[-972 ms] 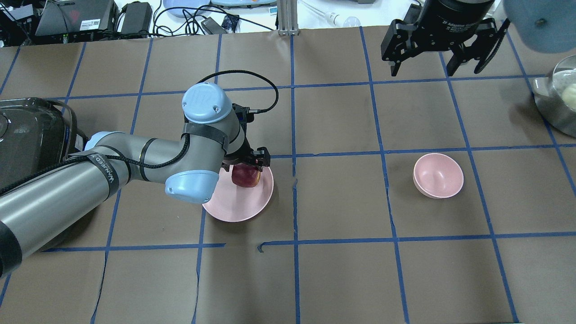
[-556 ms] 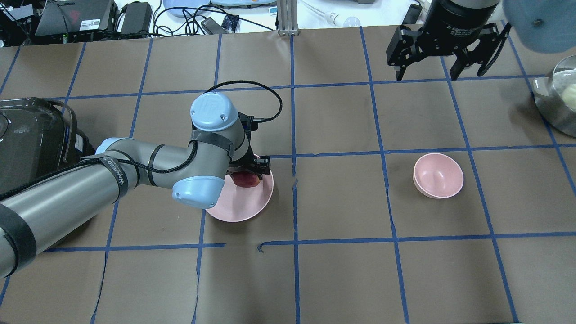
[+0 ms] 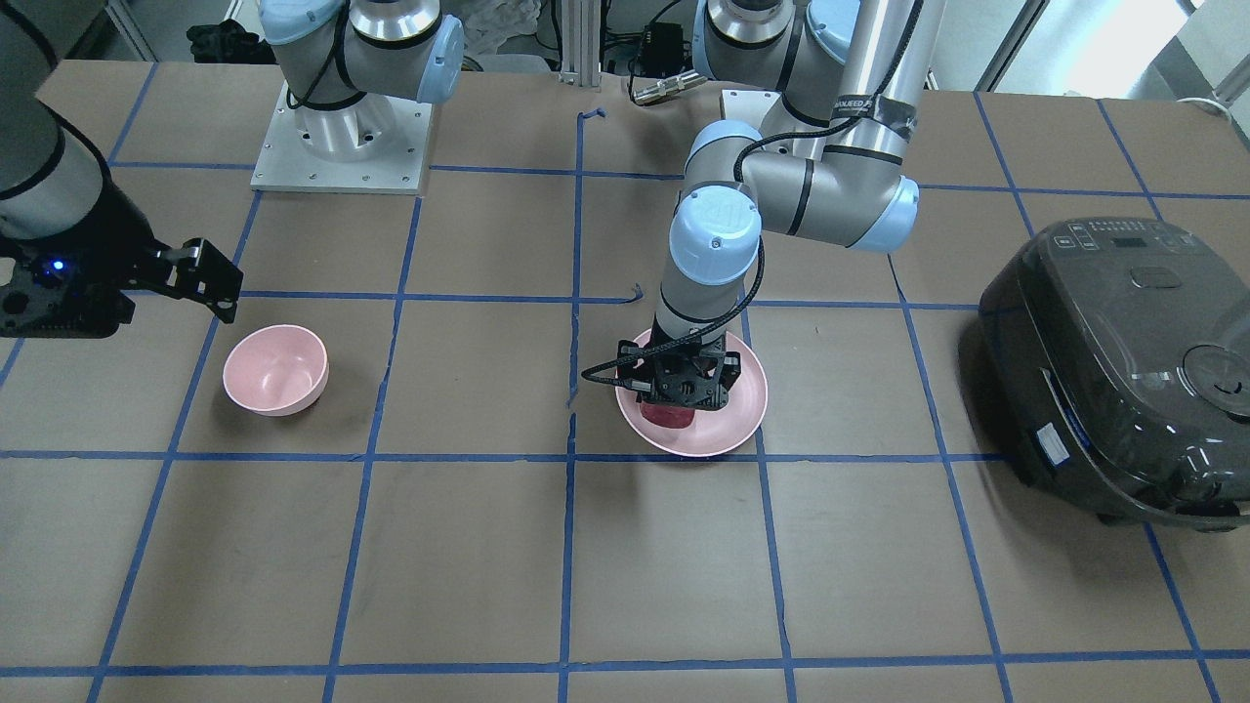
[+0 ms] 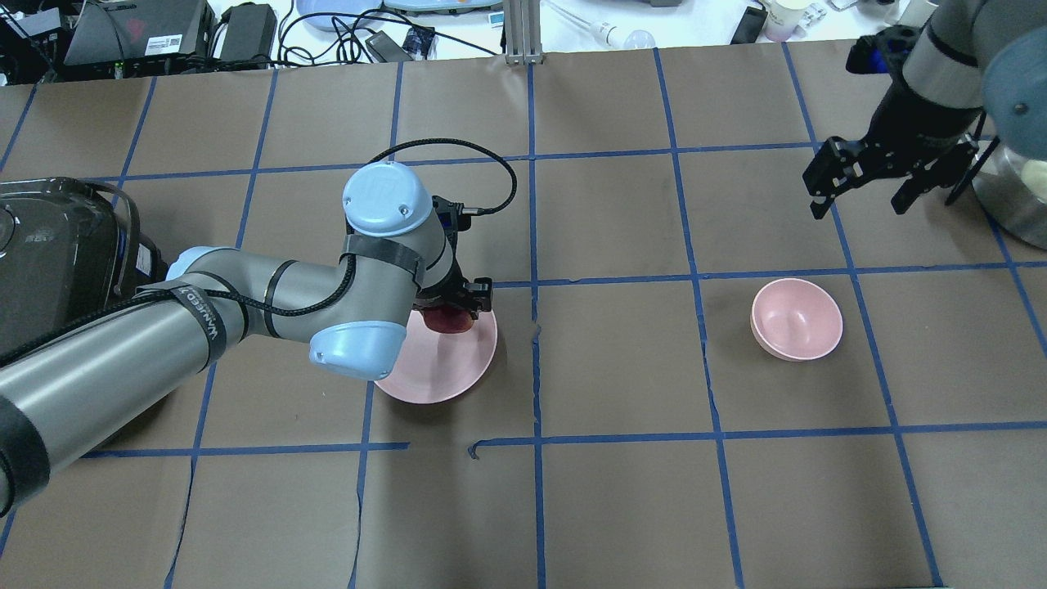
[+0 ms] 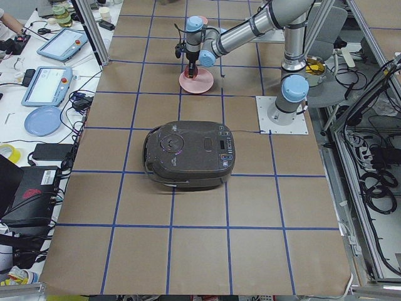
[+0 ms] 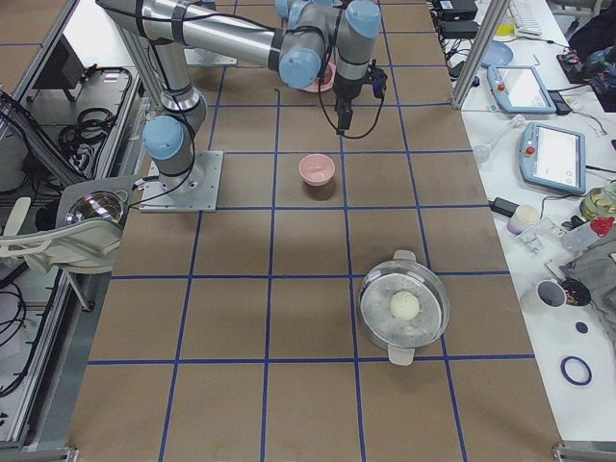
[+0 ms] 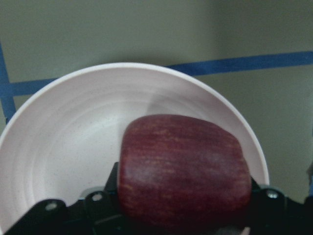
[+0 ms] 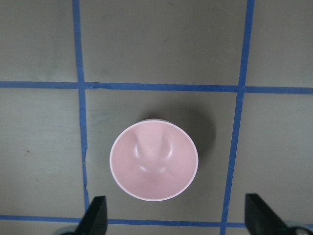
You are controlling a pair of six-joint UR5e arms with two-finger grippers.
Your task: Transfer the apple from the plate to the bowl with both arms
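The robot's right gripper should next move to the small pink bowl's rim [image 3: 227,369] [image 8: 197,162], on the side farthest from the plate, and close there.
The dark red apple [image 7: 183,169] lies on the pale pink plate [image 4: 433,372], which also shows in the front view [image 3: 742,410]. My left gripper [image 4: 451,304] is down over the apple with a finger against each side, and it looks shut on it. The apple sits low in the plate [image 7: 73,142]. The small pink bowl [image 4: 796,319] stands empty to the right and shows in the front view [image 3: 275,371]. My right gripper [image 4: 883,204] hangs open and empty above the table beyond the bowl. Its wrist view looks straight down on the bowl [image 8: 154,161].
A black rice cooker [image 4: 57,245] stands at the table's left end. A steel pot [image 4: 1014,188] with a pale ball in it stands at the right edge. The arms' mounting plate [image 3: 342,146] is on the robot's side. Cables and devices lie past the far edge.
My left gripper has come down around the apple on the plate. My right arm has swung from the far edge toward the right and nearer the bowl, still open.
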